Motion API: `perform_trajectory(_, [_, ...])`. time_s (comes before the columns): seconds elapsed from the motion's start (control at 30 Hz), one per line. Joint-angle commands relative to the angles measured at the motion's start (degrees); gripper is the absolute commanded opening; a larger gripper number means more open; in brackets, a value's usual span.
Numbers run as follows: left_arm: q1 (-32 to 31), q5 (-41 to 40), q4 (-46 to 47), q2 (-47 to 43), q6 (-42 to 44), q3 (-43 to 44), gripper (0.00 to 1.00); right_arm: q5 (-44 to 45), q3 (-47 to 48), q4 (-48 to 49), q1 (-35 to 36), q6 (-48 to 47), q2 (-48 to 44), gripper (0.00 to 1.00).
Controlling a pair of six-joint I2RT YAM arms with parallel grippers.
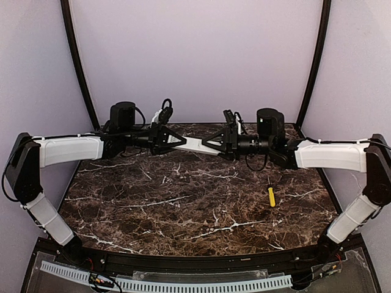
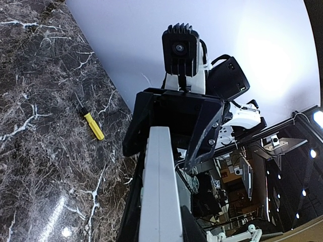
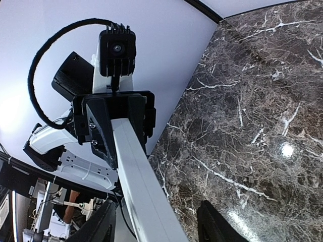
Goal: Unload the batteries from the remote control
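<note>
My right gripper should back off, as the remote control's end sits deep inside its open fingers, and then take the battery cover [image 1: 214,146] by its tip to slide it off.
The white remote control [image 1: 194,144] hangs in the air over the back middle of the table, between my two grippers. My left gripper [image 1: 176,140] is shut on its left end, and in the left wrist view its dark fingers [image 2: 132,201] press both sides of the bar [image 2: 160,181]. My right gripper [image 1: 211,145] is open around the right end. In the right wrist view the remote [image 3: 139,171] lies by one finger [image 3: 103,224], and marble shows between it and the other finger [image 3: 216,222]. Only the remote's narrow seamed side shows. The batteries are hidden.
A yellow-handled screwdriver [image 1: 271,196] lies on the dark marble table [image 1: 183,207] at the right, also in the left wrist view [image 2: 93,126]. Lilac walls and black frame posts [image 1: 78,67] close in the back and sides.
</note>
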Motion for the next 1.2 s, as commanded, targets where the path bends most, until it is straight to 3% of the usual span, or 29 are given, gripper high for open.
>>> perform_trajectory(0.0, [-0.23, -0.28, 0.05, -2.02, 0.16, -0.64, 0.0, 3.07, 0.37, -5.58, 0.29, -3.54, -3.35, 0.58])
perform_trajectory(0.23, [-0.24, -0.24, -0.14, -1.58, 0.55, -0.57, 0.0, 6.04, 0.59, -11.83, 0.21, -5.91, -5.99, 0.76])
perform_trajectory(0.37, [-0.24, -0.29, -0.73, -1.07, 1.05, -0.37, 0.0, 8.55, 2.09, -17.29, 0.25, -7.44, -6.57, 0.79])
perform_trajectory(0.57, [-0.23, -1.18, -3.2, -0.61, 3.2, -0.06, 0.0, 13.25, 5.59, -25.88, 0.29, -8.96, -6.0, 0.72])
perform_trajectory(0.87, [-0.26, -2.1, -4.19, 0.27, 4.25, 0.14, 0.0, 10.86, 7.69, -25.11, 0.98, -9.17, -3.26, 0.59])
perform_trajectory(1.17, [-0.26, -2.2, -4.46, 0.97, 4.46, 0.92, 0.0, 10.53, 7.29, -24.58, 1.82, -9.23, -2.8, 0.56])
